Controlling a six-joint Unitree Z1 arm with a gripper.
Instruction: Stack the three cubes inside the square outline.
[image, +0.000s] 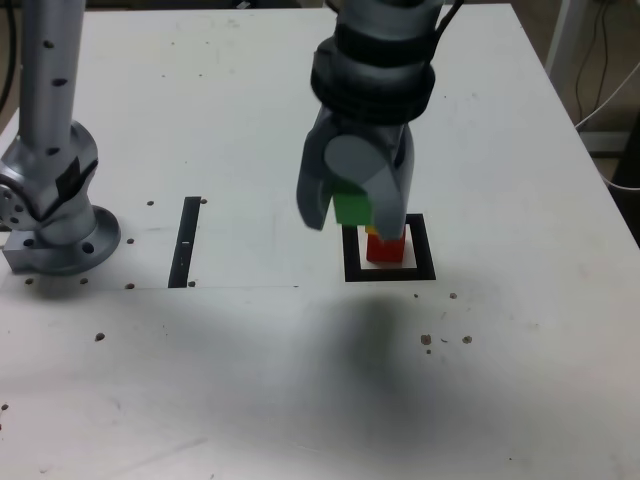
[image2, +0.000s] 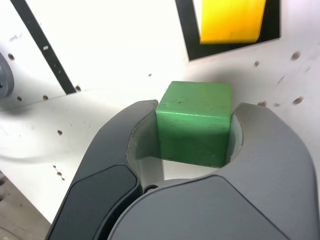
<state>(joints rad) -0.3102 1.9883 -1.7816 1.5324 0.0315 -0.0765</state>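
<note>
Next, my gripper releases the green cube on top of the yellow cube (image: 388, 188) (image2: 233, 18), so that it tops the stack inside the square outline.
My gripper (image: 352, 212) is shut on the green cube (image: 353, 208), which hangs in the air just beside the stack, on the exterior view's left of it. In the wrist view the green cube (image2: 195, 122) sits squeezed between both jaws of the gripper (image2: 192, 145). The red cube (image: 386, 248) stands inside the square outline (image: 390, 271), and a sliver of the yellow cube (image: 372, 231) shows on top of it, mostly hidden behind the gripper. From the wrist, the yellow cube (image2: 231, 20) fills the middle of the square outline (image2: 187, 30).
The arm's base (image: 55, 215) stands at the exterior view's left. A narrow black strip (image: 186, 242) lies between the base and the outline. Small holes dot the white table (image: 300, 380). Cables hang past the table's right edge.
</note>
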